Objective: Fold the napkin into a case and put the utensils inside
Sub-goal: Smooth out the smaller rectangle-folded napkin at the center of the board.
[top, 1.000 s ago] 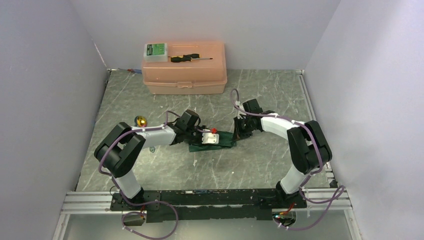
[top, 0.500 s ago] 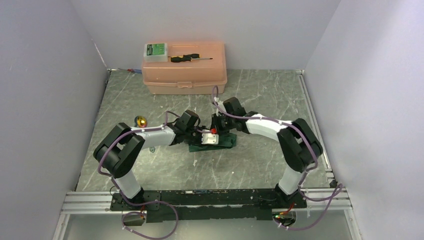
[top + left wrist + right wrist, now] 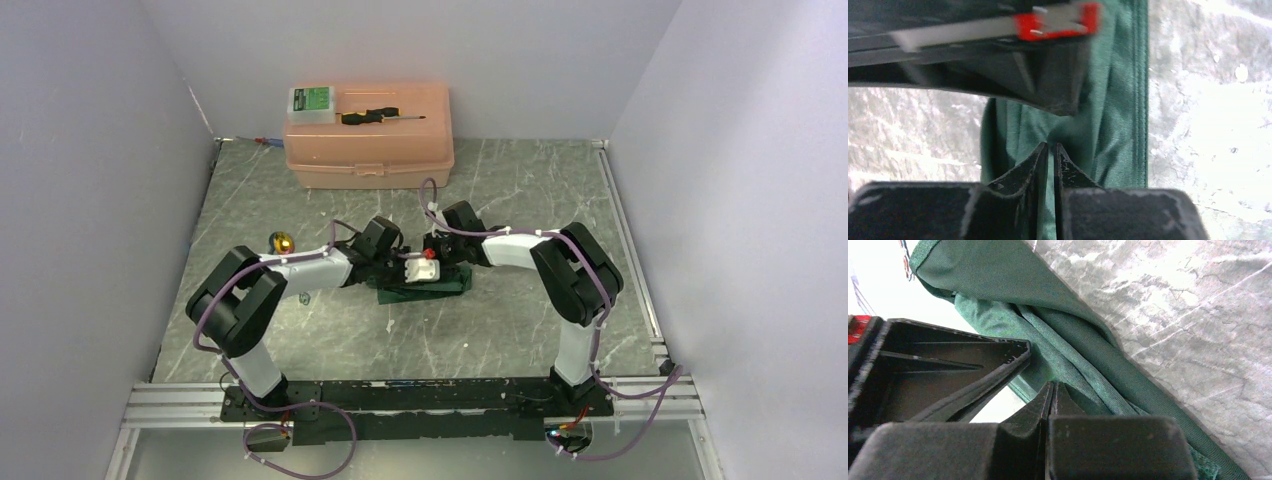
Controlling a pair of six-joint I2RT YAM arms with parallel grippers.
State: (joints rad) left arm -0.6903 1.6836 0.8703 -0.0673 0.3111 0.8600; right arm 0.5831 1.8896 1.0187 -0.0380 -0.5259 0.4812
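My left gripper is slightly open over the napkin, short of its end flap, which flares away from the folded part, so next my left gripper takes that flap (image 3: 1010, 282) and draws it in.
The dark green napkin (image 3: 450, 282) lies bunched in folds on the table between both arms. My left gripper (image 3: 405, 275) is over its left part; in the left wrist view the left gripper (image 3: 1051, 146) stands nearly shut, with a strip of napkin (image 3: 1113, 100) seen through the narrow gap between the jaws, not gripped. My right gripper (image 3: 436, 262) is over the napkin's middle; in the right wrist view the right gripper (image 3: 1051, 384) is shut, its tips against the napkin (image 3: 998, 280) folds, with no cloth seen between them. The gold-headed utensil (image 3: 282, 241) lies far left. I cannot make out the thin silver one.
A pink plastic box (image 3: 370, 150) stands at the back, with a black-handled screwdriver (image 3: 380, 116) and a small green-and-white case (image 3: 312, 102) on its lid. The marbled table (image 3: 520, 190) is walled left, right and behind. The two grippers are almost touching.
My right gripper has moved left from the napkin's right end to over its middle, close to the left gripper. The left gripper and the napkin's outline have hardly changed.
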